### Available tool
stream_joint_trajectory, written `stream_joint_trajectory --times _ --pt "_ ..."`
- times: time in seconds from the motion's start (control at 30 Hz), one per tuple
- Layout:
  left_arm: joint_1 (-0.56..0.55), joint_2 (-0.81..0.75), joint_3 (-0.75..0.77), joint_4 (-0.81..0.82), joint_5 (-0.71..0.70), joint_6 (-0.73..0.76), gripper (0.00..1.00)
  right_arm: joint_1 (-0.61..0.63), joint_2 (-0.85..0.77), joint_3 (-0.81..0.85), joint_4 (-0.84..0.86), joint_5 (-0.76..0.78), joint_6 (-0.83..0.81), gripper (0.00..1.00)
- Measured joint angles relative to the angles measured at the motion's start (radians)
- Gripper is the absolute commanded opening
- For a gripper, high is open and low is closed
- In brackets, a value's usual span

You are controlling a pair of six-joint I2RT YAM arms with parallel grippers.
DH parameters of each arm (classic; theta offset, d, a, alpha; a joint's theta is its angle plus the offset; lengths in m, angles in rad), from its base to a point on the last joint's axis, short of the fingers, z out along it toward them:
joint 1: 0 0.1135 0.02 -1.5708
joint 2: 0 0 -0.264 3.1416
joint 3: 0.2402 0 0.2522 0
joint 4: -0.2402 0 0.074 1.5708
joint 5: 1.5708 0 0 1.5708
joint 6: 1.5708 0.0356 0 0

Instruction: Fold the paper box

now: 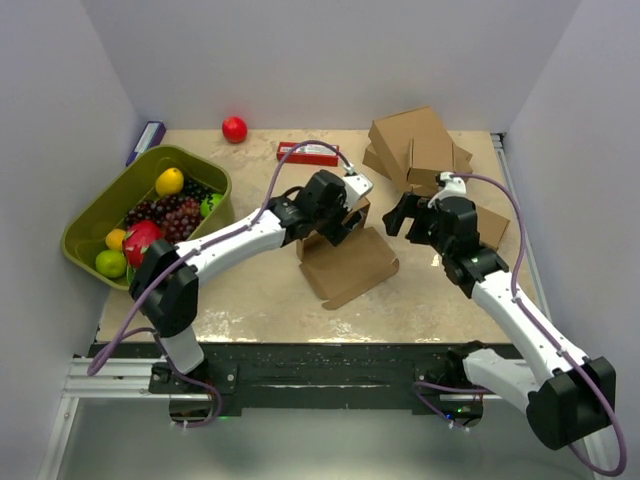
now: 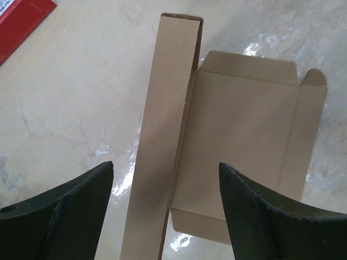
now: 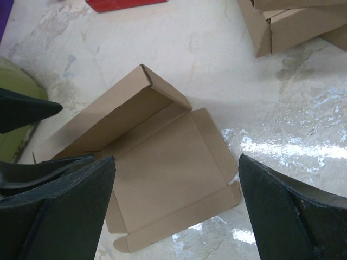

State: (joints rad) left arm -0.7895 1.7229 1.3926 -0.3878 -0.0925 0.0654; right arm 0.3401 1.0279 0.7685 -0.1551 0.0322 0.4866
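Observation:
The robot's right gripper should close on the near-side flap (image 1: pixel 373 279) (image 3: pixel 199 215) of the flat panel of the paper box, across from the upright side.
The paper box (image 1: pixel 348 265) is a brown cardboard mailer in the middle of the table. One long wall (image 2: pixel 160 135) stands upright at its far side, and a flat panel with side flaps (image 3: pixel 162 173) lies on the table. My left gripper (image 1: pixel 338 222) is open, and in the left wrist view (image 2: pixel 165 163) its jaws stand either side of the upright wall without touching it. My right gripper (image 1: pixel 399 216) is open and empty. In the right wrist view (image 3: pixel 177 157) it hovers above the flat panel. The left gripper's black fingers (image 3: pixel 27 108) show at the left edge there.
A green basket (image 1: pixel 88 215) of fruit stands at the left. A red ball (image 1: pixel 234 129), a red packet (image 1: pixel 308 153) and a purple item (image 1: pixel 146 141) lie at the back. A pile of cardboard boxes (image 1: pixel 415 145) sits back right, with another box (image 1: pixel 492 225) beside my right arm.

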Motion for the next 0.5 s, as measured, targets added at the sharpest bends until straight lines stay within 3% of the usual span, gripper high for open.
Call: stream_joint_trajectory --times 0.17,0.27,0.4,0.5 --pt "-0.035 0.06 0.037 -0.027 -0.093 0.043 0.82 0.0 -0.046 0.0 -0.014 -0.003 0.0 0.99" --pt "-0.036 0.094 0.067 -0.032 -0.125 0.059 0.75 0.0 -0.056 0.0 -0.02 -0.007 0.0 0.99" --pt "-0.035 0.119 0.076 -0.04 -0.143 0.067 0.53 0.0 -0.072 0.0 -0.038 -0.006 0.0 0.99" --pt "-0.035 0.134 0.076 -0.048 -0.158 0.073 0.49 0.0 -0.084 0.0 -0.057 -0.007 0.0 0.99"
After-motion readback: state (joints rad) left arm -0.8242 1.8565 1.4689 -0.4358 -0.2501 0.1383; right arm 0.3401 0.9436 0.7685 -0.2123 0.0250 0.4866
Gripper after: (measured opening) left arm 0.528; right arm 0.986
